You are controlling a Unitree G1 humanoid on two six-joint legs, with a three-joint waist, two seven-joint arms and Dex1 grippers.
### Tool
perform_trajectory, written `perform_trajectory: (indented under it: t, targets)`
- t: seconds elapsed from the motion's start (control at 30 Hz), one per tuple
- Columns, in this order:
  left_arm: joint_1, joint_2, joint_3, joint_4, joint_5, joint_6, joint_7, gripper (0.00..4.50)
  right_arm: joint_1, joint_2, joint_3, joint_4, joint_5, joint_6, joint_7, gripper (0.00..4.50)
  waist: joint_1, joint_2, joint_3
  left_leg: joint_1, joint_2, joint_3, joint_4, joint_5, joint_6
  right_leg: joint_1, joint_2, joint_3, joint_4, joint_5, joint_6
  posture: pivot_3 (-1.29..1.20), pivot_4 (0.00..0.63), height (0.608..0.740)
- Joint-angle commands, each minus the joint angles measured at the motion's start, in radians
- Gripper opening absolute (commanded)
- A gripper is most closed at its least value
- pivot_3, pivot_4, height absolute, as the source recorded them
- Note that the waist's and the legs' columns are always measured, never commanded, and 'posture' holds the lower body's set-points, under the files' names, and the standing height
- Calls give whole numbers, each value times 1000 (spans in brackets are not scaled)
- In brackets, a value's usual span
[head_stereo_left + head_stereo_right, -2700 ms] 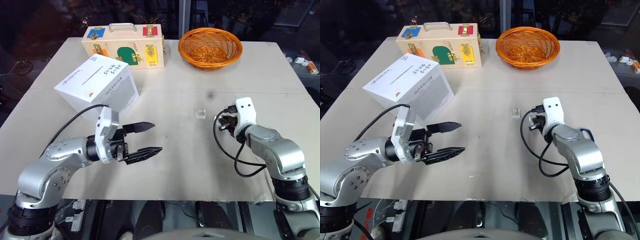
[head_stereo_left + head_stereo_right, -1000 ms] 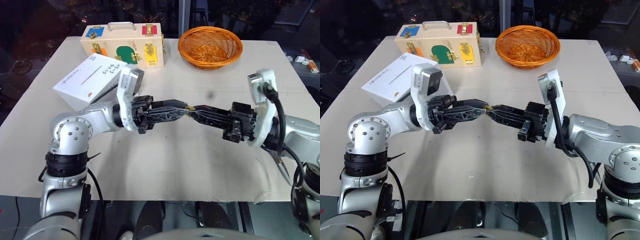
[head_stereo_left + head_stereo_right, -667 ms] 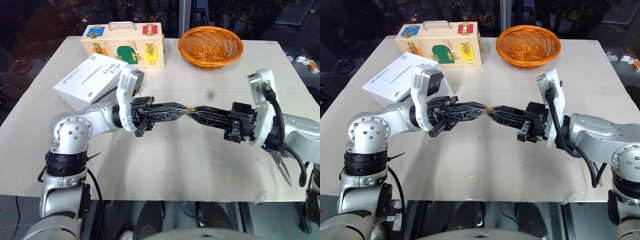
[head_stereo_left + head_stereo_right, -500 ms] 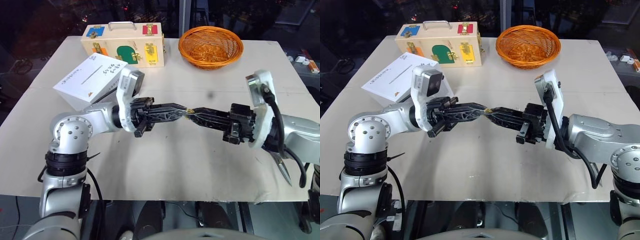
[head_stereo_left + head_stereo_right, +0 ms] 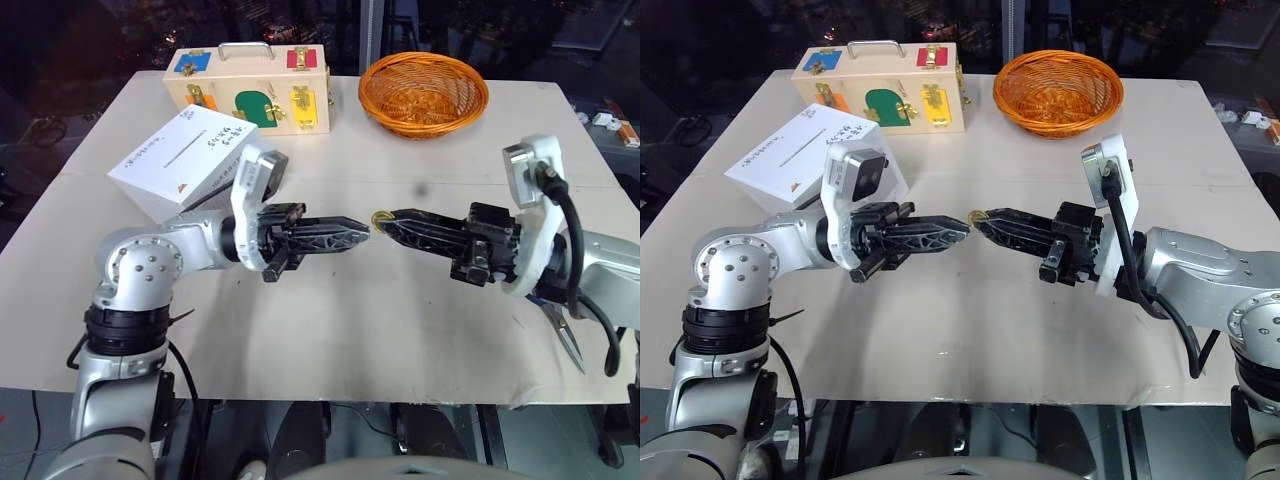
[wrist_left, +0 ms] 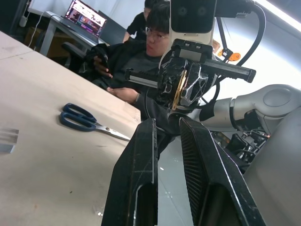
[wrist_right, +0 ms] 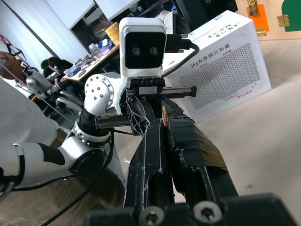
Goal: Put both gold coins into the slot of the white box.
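Observation:
I should let go of the gold coin with my right gripper on a glassy piece (image 5: 441, 238) in front of the orange basket.
My right gripper (image 5: 386, 215) reaches in from the right above the table's middle, shut on one gold coin (image 5: 378, 215). The coin stands edge-on at the fingertips (image 7: 155, 129) in the right wrist view. My left gripper (image 5: 363, 231) points at it from the left, a short gap away and slightly lower. Its fingers (image 6: 141, 155) stand a narrow gap apart with nothing between them. The white box (image 5: 190, 160) sits at the table's left, slot (image 5: 185, 152) on its top face, behind the left arm. A small pale glassy piece (image 6: 7, 140) lies on the table; I cannot tell whether it is the other coin.
A wooden box (image 5: 247, 87) with coloured latches stands at the back, with an orange basket (image 5: 423, 93) at the back right. Blue-handled scissors (image 6: 87, 120) lie on the table near the right arm. A person (image 6: 141, 42) sits beyond the table's right side.
The two grippers' tips met at the coin before. Now the left gripper has drawn back and down a little, and the coin stays in the right gripper.

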Motion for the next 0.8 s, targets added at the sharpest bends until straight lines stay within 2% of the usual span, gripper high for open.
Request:
perform_trajectory:
  t: [0.03, 0.17, 0.27, 0.43, 0.57, 0.7, 0.8]
  targets:
    - [42, 37, 17, -50, 68, -69, -27, 770, 27, -38, 70, 107, -299, 25, -95, 0, -2, 0, 0, 0, 0, 0, 0, 0, 0, 0, 0, 0, 0, 0, 0, 0, 150, 726]
    - [105, 67, 52, -100, 153, -175, -34, 770, 64, -58, 161, 217, -553, 27, -106, 0, 1, 0, 0, 0, 0, 1, 0, 0, 0, 0, 0, 1, 0, 0, 0, 0, 150, 726]
    - [167, 94, 68, -148, 222, -266, -58, 770, 80, -11, 203, 287, -685, 22, -97, 0, -1, 0, 0, -15, 0, 1, 2, 4, -5, -17, 0, 1, 3, 0, 0, 0, 150, 726]
    - [224, 102, 104, -196, 237, -320, -41, 770, 93, 63, 218, 371, -850, 12, -60, 0, 1, 0, 0, -16, 0, 3, 1, 4, -6, -19, -1, 2, 2, 0, 0, 0, 150, 726]
    - [250, 116, 122, -227, 251, -337, -24, 1890, 91, 101, 196, 390, -924, 22, -39, 0, 3, -1, 0, -15, 0, 2, 2, 4, -5, -18, -1, 2, 3, 0, 0, 0, 150, 726]
    - [273, 124, 128, -250, 260, -344, 2, 3785, 86, 121, 175, 386, -971, 54, -3, 0, 3, -1, 0, -15, 0, 2, 2, 3, -5, -18, -1, 2, 4, 0, 0, 0, 150, 726]
    - [276, 123, 123, -257, 257, -346, 11, 3785, 87, 127, 168, 377, -995, 84, 24, 0, 3, -1, 0, -15, 0, 2, 2, 3, -5, -18, -1, 2, 3, 0, 0, 0, 150, 726]
